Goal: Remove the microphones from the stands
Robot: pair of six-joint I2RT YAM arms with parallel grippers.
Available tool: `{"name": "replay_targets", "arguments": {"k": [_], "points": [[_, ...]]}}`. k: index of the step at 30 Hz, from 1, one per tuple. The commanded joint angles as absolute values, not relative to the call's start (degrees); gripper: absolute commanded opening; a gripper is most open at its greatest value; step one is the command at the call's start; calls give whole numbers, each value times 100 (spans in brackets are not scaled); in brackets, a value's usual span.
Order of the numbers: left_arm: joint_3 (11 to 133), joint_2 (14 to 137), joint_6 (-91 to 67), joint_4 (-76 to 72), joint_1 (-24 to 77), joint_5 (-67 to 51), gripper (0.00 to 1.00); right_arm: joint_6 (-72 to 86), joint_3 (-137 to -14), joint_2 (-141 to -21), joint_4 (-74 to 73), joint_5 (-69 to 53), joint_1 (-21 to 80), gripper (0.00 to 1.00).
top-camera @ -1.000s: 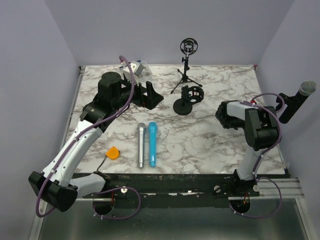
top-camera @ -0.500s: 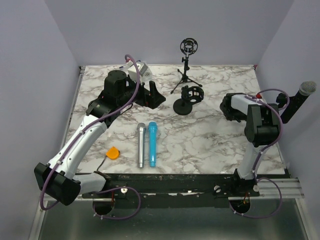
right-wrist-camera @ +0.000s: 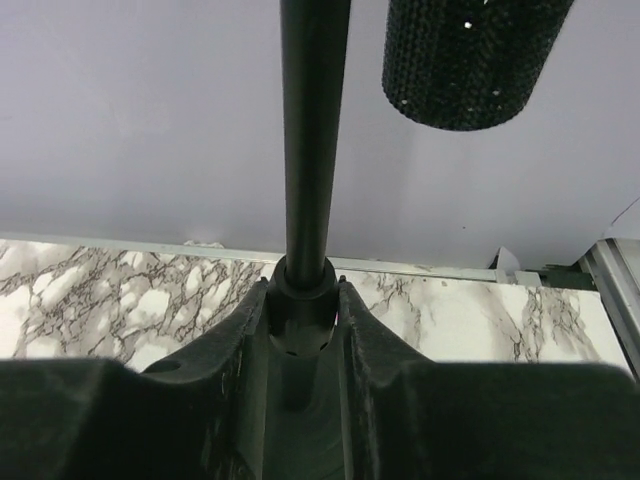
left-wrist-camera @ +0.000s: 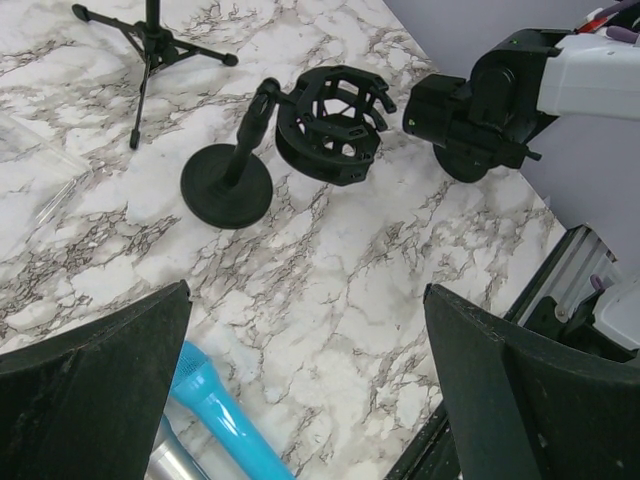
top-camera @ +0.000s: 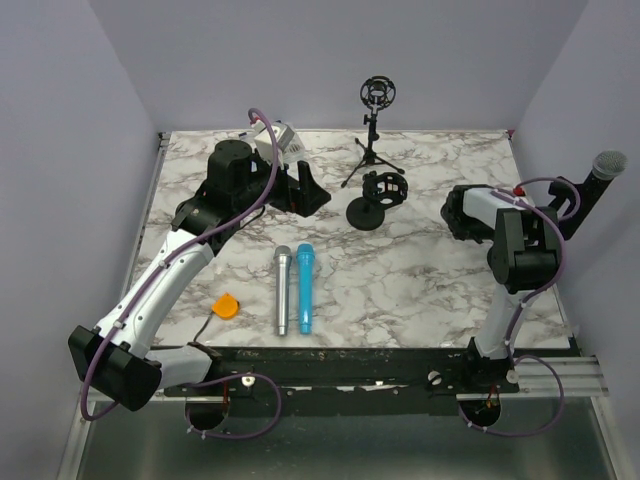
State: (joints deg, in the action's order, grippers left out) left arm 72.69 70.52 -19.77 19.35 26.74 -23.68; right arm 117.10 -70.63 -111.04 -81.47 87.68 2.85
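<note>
My right gripper is going to put the black microphone's stand down on the open marble diagonally [top-camera: 421, 266] in front of the round-base stand.
A black microphone with a grey mesh head [top-camera: 608, 165] sticks out past the table's right edge. My right gripper [top-camera: 572, 203] is shut on its black shaft [right-wrist-camera: 313, 130], and both fingers press the collar at the gripper's [right-wrist-camera: 303, 290] tips. The mesh head [right-wrist-camera: 470, 60] shows at the top right of the right wrist view. A round-base stand [top-camera: 378, 197] [left-wrist-camera: 330, 125] and a tripod stand [top-camera: 375, 120] [left-wrist-camera: 150, 40] both have empty shock mounts. My left gripper [top-camera: 303, 187] [left-wrist-camera: 307, 300] hangs wide open above the marble, holding nothing.
A silver microphone [top-camera: 283, 290] and a blue microphone [top-camera: 303, 288] [left-wrist-camera: 215, 415] lie side by side near the front middle. An orange piece [top-camera: 227, 306] lies at the front left. Purple walls enclose the table [top-camera: 430, 290] on three sides.
My right gripper's fingers have closed onto the black microphone's shaft, and its mesh head has shifted slightly up and left. The left arm swung a little to the right, then held still.
</note>
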Motion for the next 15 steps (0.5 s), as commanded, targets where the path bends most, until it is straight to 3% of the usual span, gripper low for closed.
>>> {"name": "replay_targets", "arguments": {"k": [1,6,15], "points": [[7246,7052,-1986,1860,2646,-2472,99,11834,-7035,-11052,-8139,9745,666,19],[7251,7031,-1978,1864,2626,-2461,98,11720,-6866,-11087,-8139,9580,1525,1],[7253,7062,-2012,1855,2594,-2500,99,11734,-6473,-10563,-8139,8929,2993,1]]}}
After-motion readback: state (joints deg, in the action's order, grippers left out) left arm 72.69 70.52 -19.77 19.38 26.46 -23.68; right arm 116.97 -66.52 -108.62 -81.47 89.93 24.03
